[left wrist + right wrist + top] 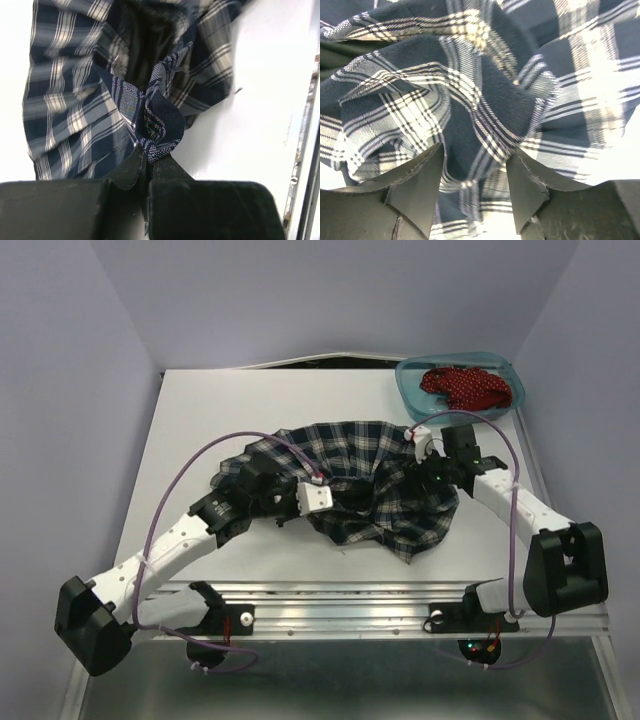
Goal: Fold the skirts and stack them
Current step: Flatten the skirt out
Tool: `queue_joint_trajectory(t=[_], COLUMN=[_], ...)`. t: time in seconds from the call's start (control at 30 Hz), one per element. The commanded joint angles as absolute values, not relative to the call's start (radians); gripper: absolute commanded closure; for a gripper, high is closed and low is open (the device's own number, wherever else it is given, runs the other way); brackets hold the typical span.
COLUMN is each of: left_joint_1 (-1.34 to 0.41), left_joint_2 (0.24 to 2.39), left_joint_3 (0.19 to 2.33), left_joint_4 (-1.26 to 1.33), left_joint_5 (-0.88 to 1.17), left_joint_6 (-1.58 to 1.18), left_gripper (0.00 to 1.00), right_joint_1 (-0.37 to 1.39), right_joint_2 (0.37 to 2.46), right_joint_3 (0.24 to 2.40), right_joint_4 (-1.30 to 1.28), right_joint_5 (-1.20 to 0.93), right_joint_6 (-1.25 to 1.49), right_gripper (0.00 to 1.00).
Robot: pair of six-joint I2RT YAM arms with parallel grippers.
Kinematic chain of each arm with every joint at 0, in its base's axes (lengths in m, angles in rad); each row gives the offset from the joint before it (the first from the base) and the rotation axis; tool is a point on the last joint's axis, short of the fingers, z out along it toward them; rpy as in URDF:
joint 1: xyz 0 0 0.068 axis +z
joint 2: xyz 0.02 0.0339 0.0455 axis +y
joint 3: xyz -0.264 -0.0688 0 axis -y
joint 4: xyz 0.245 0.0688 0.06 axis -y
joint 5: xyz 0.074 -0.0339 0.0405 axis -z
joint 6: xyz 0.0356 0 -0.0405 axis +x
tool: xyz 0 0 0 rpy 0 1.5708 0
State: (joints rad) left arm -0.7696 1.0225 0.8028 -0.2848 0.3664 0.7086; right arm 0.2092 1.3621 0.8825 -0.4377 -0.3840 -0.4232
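Note:
The middle of the plaid skirt is crumpled between my grippers. Next, my right gripper pinches the skirt's bunched edge (479, 156) so both can lift and stretch it flat.
The plaid skirt (385, 505) lies crumpled in the middle of the white table (230, 410). My left gripper (345, 497) is over its left part and is shut on a pinched fold of the plaid cloth (155, 120), as the left wrist view (148, 156) shows. My right gripper (427, 472) is over the skirt's right edge. In the right wrist view (476, 167) it is open, and bunched plaid cloth (470, 100) lies between and beyond its fingers (420, 185). The red dotted skirt (465, 387) lies heaped in the teal tub (405, 390).
The teal tub stands at the table's back right corner. A metal rail (350, 605) runs along the near edge between the arm bases. Purple cables loop over both arms. Lilac walls close in the back and sides.

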Motion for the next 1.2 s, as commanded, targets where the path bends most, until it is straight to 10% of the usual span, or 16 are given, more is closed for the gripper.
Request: queue_joint_trajectory(t=[0.0,0.17,0.63,0.8,0.87,1.17], left_joint_1=[-0.605,-0.408,-0.282,-0.229,-0.195,0.101], left_joint_2=[1.035,1.118,1.221,1.239,1.249,1.235], left_joint_3=[0.853,0.894,0.966,0.992,1.012,1.290], left_joint_4=[-0.350,-0.353,-0.347,-0.330,-0.325,-0.285], left_joint_5=[0.528,0.632,0.655,0.664,0.670,0.677], left_joint_6=[0.658,0.623,0.594,0.513,0.479,0.324], left_gripper=[1.00,1.00,1.00,1.00,1.00,1.00], right_joint_1=[0.187,0.166,0.146,0.146,0.146,0.003], right_joint_2=[1.321,1.356,1.600,1.690,1.697,1.559], right_joint_3=[0.950,0.976,1.120,1.132,1.155,1.460], right_joint_4=[-0.442,-0.420,-0.368,-0.325,-0.330,-0.321], right_joint_5=[-0.462,-0.502,-0.802,-0.758,-0.756,-0.637], right_joint_6=[-0.451,-0.457,-0.239,-0.238,-0.235,-0.150], right_gripper=[0.43,0.50,0.29,0.60,0.95,0.99])
